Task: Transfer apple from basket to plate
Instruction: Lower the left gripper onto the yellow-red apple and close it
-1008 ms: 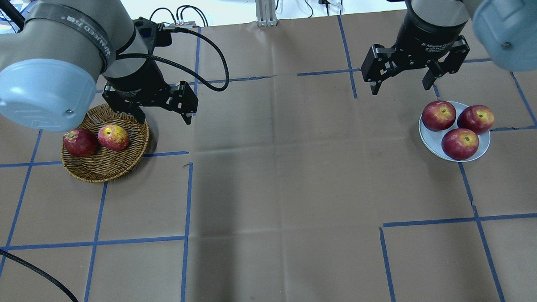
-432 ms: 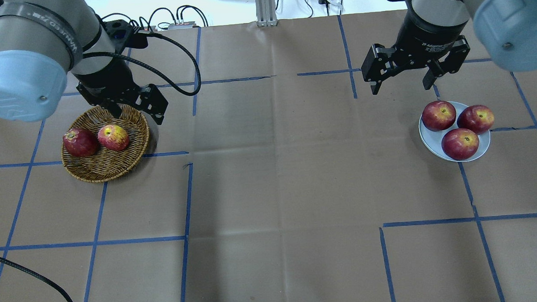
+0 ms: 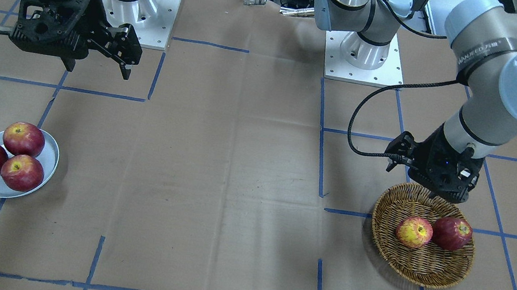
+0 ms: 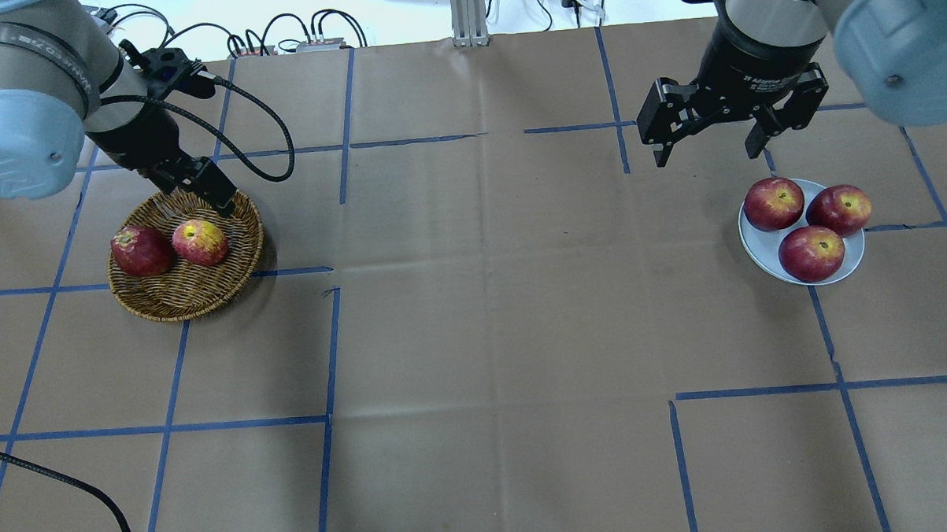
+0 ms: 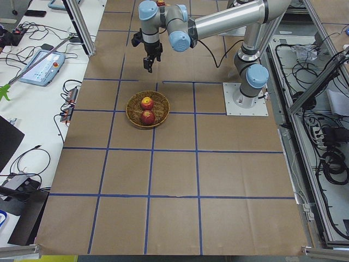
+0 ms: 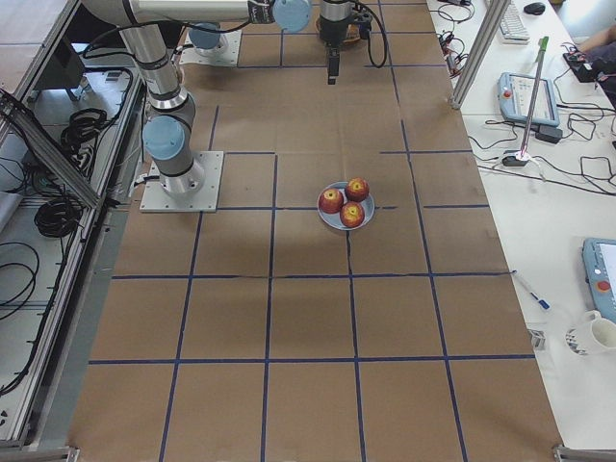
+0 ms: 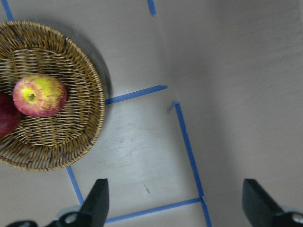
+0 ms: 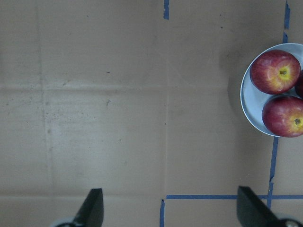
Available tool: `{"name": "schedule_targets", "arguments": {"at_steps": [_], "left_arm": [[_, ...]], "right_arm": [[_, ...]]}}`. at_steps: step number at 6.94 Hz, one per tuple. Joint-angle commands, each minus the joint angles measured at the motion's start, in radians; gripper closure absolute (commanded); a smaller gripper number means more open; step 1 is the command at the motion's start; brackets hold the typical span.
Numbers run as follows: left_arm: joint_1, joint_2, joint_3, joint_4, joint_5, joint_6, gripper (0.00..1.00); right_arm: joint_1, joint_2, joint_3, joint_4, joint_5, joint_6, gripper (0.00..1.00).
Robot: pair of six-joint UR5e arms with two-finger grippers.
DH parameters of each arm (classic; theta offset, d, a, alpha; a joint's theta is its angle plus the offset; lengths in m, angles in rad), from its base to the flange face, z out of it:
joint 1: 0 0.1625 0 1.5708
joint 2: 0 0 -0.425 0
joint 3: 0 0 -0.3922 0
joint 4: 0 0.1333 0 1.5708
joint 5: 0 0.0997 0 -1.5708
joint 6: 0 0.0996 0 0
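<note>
The sides of the yellow, red-streaked apple [image 3: 414,232] [image 7: 40,95] in the wicker basket are the next spot for my left gripper to go to and close on.
The yellow, red-streaked apple [image 4: 200,242] lies in the wicker basket [image 4: 191,290] beside a dark red apple [image 4: 141,251]. It also shows in the front view [image 3: 414,232] and the left wrist view [image 7: 40,95]. My left gripper [image 4: 215,198] hovers over the basket's far rim, open and empty, with its fingertips [image 7: 99,194] wide apart. The pale plate [image 4: 763,248] at the right holds three dark red apples. My right gripper [image 4: 706,154] hangs open and empty above the table, just behind the plate's left side.
Brown paper with blue tape lines covers the table. The left arm's black cable [image 4: 272,123] loops behind the basket. Both robot bases [image 3: 365,54] stand at the table's far side in the front view. In the right wrist view the plate [image 8: 248,101] lies at the right edge.
My left arm has swung left and turned its wrist, bringing the gripper from beside the basket's right side to over its far rim. The right arm and the apples have not moved.
</note>
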Motion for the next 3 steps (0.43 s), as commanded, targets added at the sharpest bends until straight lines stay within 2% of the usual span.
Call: {"name": "schedule_targets", "arguments": {"at_steps": [1, 3], "left_arm": [[0.069, -0.099, -0.001, 0.104, 0.002, 0.197, 0.01], [0.118, -0.185, -0.001, 0.130, -0.005, 0.258, 0.01]], "right_arm": [[0.001, 0.000, 0.000, -0.002, 0.001, 0.000, 0.00], [0.001, 0.000, 0.000, 0.000, 0.001, 0.000, 0.00]]}}
